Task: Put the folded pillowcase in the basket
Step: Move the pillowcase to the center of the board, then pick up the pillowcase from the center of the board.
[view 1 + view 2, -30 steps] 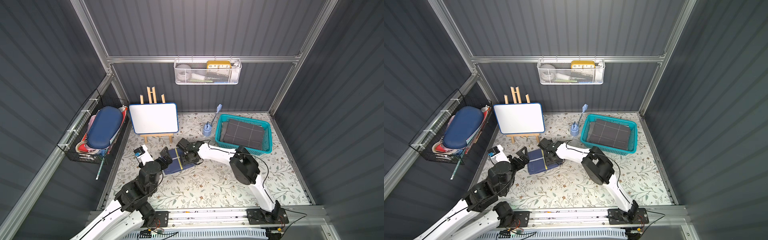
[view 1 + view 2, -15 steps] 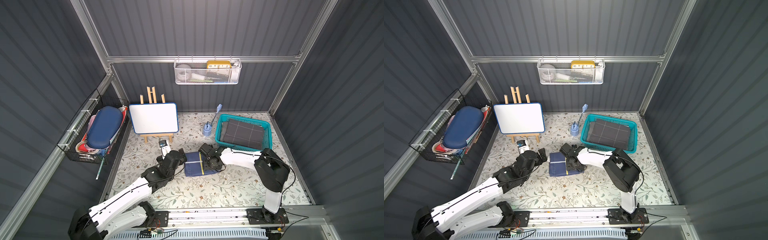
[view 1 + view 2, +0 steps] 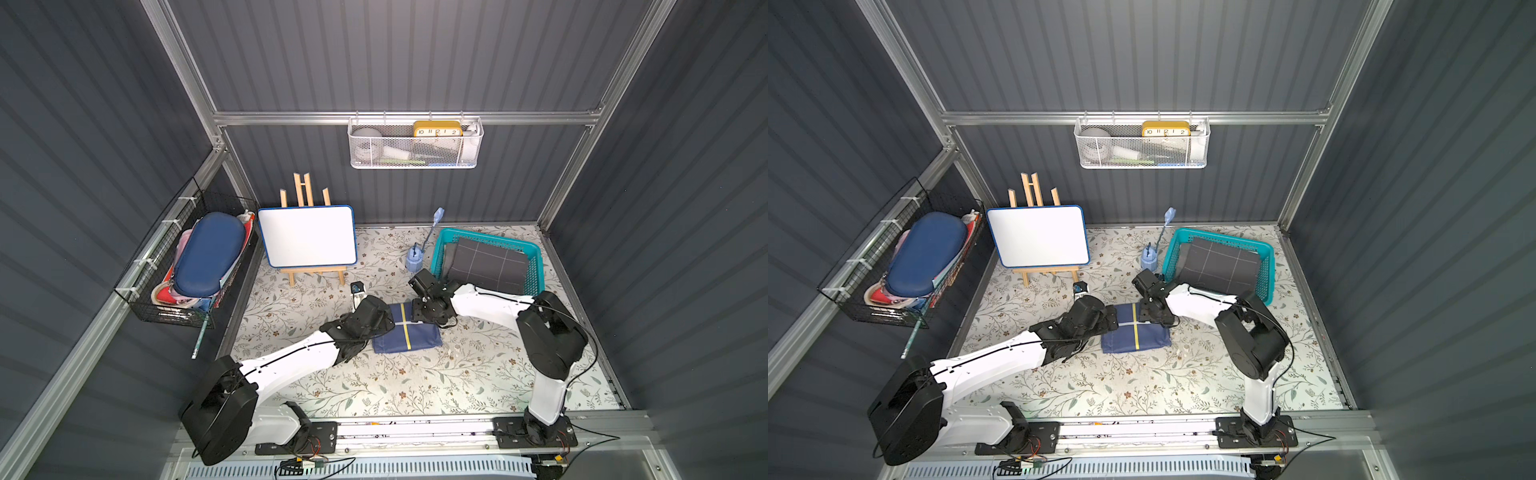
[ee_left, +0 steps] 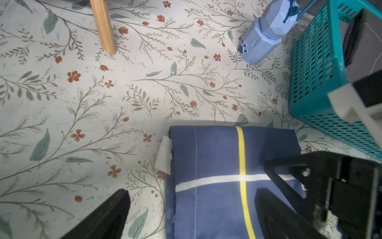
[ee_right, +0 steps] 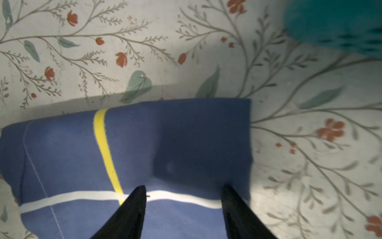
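My left gripper needs to grab the white stripe's end [image 3: 392,323] [image 4: 175,189] at the edge of the folded pillowcase, beside the white tag.
The folded pillowcase [image 3: 405,334] [image 3: 1136,330] is navy with a yellow and a white stripe and lies flat mid-table. The teal basket [image 3: 536,257] [image 3: 1268,257] stands back right with a dark grey gridded cloth inside. My left gripper [image 3: 388,322] [image 4: 192,207] is wide open across the pillowcase's [image 4: 217,157] left edge, with one finger [image 4: 111,215] over the table and the other over the cloth. My right gripper [image 3: 419,318] [image 5: 184,198] is open. Both its fingertips [image 5: 134,202] rest on the pillowcase [image 5: 134,144] near its far right corner.
A whiteboard on a wooden easel [image 3: 307,242] stands back left. A pale blue holder with a brush [image 3: 414,262] sits just left of the basket. A black wire basket [image 3: 195,266] hangs on the left wall and a white mesh basket [image 3: 415,143] on the back wall.
The pillowcase has slid right toward the basket along with my right gripper. My left arm has stretched out and followed to the cloth's left edge.
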Controlling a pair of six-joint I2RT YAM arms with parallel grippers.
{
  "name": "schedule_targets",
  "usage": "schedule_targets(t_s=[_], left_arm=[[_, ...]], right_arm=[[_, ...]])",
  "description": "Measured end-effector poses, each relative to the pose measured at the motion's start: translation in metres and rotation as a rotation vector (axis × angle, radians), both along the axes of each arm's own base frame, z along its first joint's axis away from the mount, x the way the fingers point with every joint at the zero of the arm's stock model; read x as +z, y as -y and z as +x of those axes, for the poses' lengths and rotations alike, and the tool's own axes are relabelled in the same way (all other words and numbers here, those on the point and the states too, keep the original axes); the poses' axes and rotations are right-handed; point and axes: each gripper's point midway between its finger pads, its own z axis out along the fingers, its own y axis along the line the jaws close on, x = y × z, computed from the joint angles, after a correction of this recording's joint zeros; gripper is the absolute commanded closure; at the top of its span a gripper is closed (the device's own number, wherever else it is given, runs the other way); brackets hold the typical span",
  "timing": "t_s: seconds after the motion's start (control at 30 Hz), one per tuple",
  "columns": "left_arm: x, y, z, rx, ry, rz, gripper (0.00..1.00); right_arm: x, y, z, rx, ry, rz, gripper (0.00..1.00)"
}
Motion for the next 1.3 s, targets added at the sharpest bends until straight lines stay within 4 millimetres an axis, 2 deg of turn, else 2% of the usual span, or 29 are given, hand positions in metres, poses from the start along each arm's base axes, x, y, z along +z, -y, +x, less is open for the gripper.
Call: schedule_targets(t_s=[0.13,0.33,0.5,0.63,0.73,0.83,1.07,1.17,1.3], left_arm=[[-0.006,-0.001,-0.003,0.007,-0.018,-0.014,0.00],[-0.014,-0.005,-0.008,0.013,-0.039,-0.025,0.00],[-0.016,-0.004,-0.009,0.004,-0.048,-0.040,0.01],[-0.017,0.007,-0.008,-0.037,-0.052,-0.066,0.00],[-0.025,0.018,-0.008,-0.089,-0.075,-0.063,0.00],[-0.035,0.030,-0.007,-0.143,-0.107,-0.052,0.02],[-0.051,0.051,-0.007,-0.250,-0.149,-0.048,0.05],[-0.057,0.055,-0.002,-0.274,-0.163,-0.043,0.08],[-0.063,0.052,0.008,-0.276,-0.179,-0.051,0.13]], right_arm=[[-0.007,-0.019,0.008,0.028,-0.017,0.032,0.38],[-0.011,-0.017,0.008,0.025,-0.017,0.031,0.38],[-0.012,0.010,-0.005,-0.011,-0.011,0.022,0.38],[-0.013,0.035,-0.020,-0.049,-0.025,0.005,0.38],[-0.010,0.046,-0.026,-0.069,-0.035,-0.006,0.38],[0.003,0.050,-0.025,-0.078,-0.008,-0.004,0.38],[0.050,0.063,-0.026,-0.099,0.099,0.023,0.38],[0.046,0.075,-0.038,-0.108,0.097,0.001,0.38],[0.025,0.091,-0.054,-0.123,0.051,-0.041,0.38]])
